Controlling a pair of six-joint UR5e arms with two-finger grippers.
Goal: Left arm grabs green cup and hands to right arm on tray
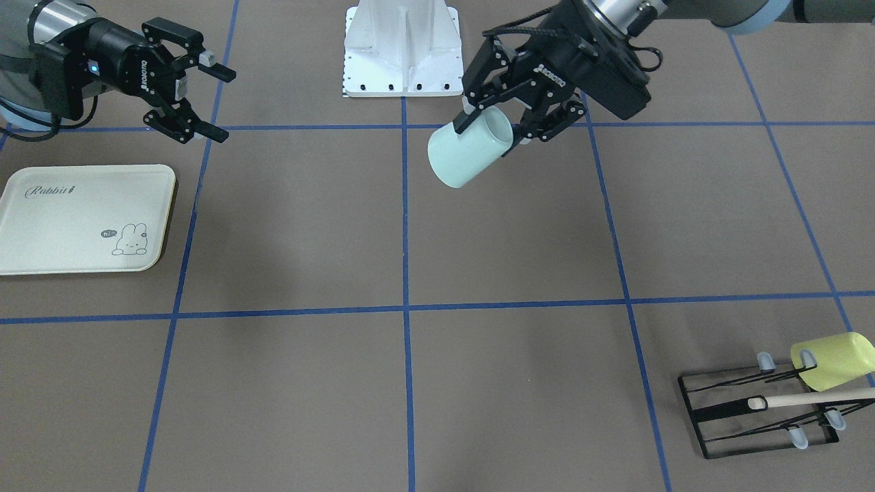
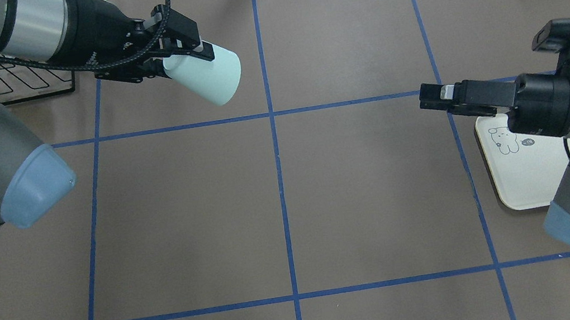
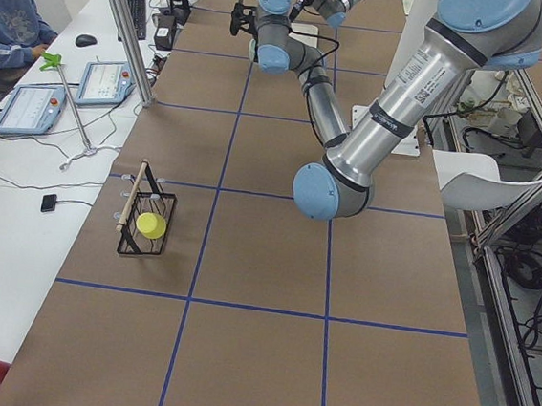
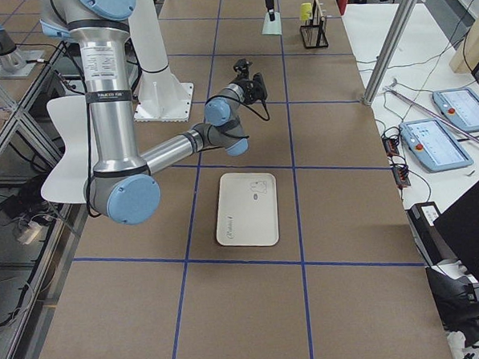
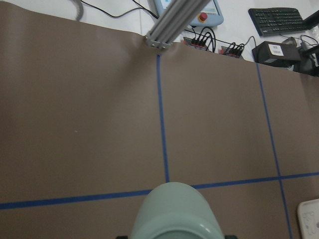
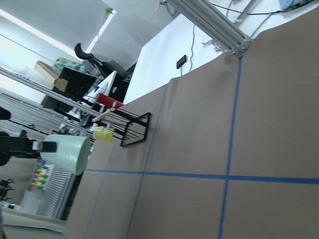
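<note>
Next, my left gripper releases the green cup, now held tilted in the air, between my right gripper's fingers, in the air (image 1: 394,16) by the white robot base plate.
My left gripper (image 1: 489,123) is shut on the base end of the pale mint-green cup (image 1: 468,148) and holds it tilted on its side in the air. In the overhead view the green cup (image 2: 205,77) sits in the left gripper (image 2: 179,57) at the back left, mouth pointing toward the right arm. The cup also shows in the left wrist view (image 5: 174,211) and the right wrist view (image 6: 67,153). My right gripper (image 1: 212,102) is open and empty, hovering beside the cream tray (image 1: 82,219). In the overhead view the right gripper (image 2: 431,98) points left, near the tray (image 2: 531,179).
A black wire rack (image 1: 759,410) with a wooden bar holds a yellow-green cup (image 1: 830,359) at the table's far corner on the left arm's side. The white robot base plate (image 1: 402,51) stands at the middle of the table's edge on the robot's side. Blue tape lines grid the brown table. An operator sits at a side desk (image 3: 11,5).
</note>
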